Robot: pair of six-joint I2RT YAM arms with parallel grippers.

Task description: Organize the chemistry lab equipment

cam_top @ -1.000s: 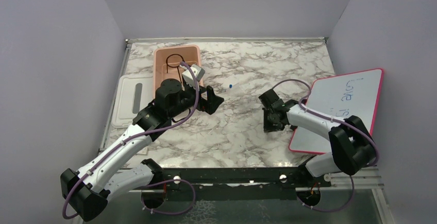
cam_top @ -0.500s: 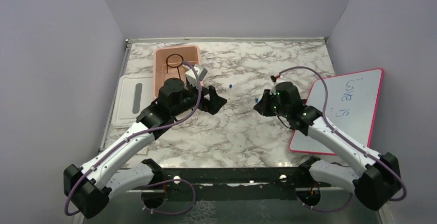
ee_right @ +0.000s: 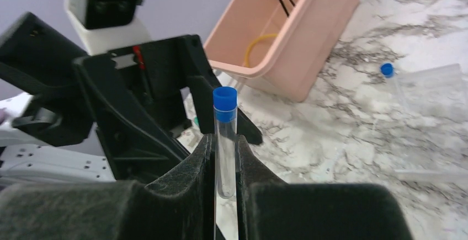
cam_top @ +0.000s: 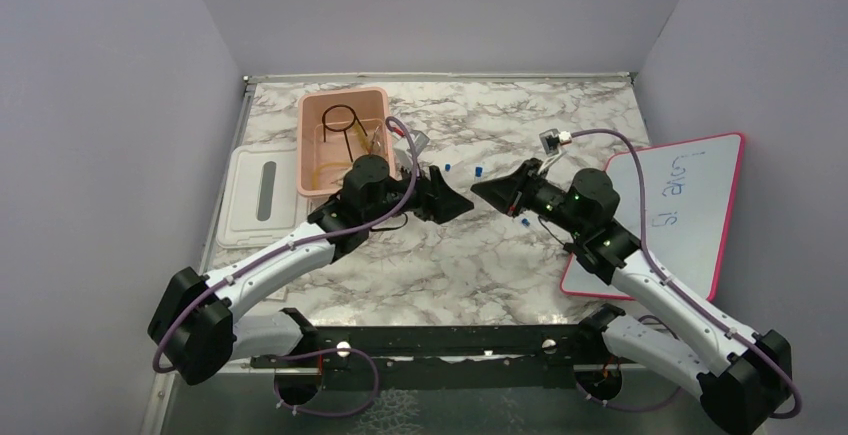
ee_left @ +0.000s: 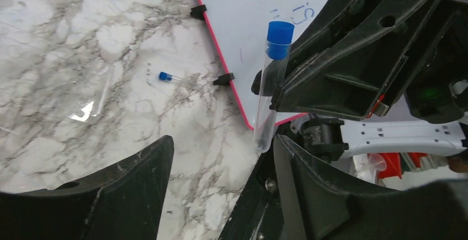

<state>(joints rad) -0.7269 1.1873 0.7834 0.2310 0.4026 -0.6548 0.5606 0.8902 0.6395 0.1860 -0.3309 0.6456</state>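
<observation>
My left gripper should hold the lower end of the test tube while my right gripper takes its blue cap (ee_right: 225,98) from above, as the tube sits crosswise in my right gripper.
My right gripper (ee_right: 224,150) is shut on a clear test tube with a blue cap (ee_right: 225,120) and holds it upright above the table's middle. The tube also shows in the left wrist view (ee_left: 271,80). My left gripper (ee_left: 222,143) is open and empty, facing the right gripper (cam_top: 490,193) tip to tip. The tube's lower end is close to the left gripper's right finger (ee_left: 309,179). The left gripper also shows in the top view (cam_top: 450,203). A black wire ring (cam_top: 340,117) and a tan rubber tube (cam_top: 328,169) lie in the pink tub (cam_top: 304,145).
Small blue-capped tubes lie on the table: one beyond the grippers, one (cam_top: 524,223) under the right arm, also seen in the left wrist view (ee_left: 164,76). The pink-framed whiteboard (cam_top: 690,195) lies at the right. The white lid (cam_top: 240,205) lies left of the tub.
My right gripper has lifted off the table with the tube and swung left toward the middle. My left gripper has reached right to meet it.
</observation>
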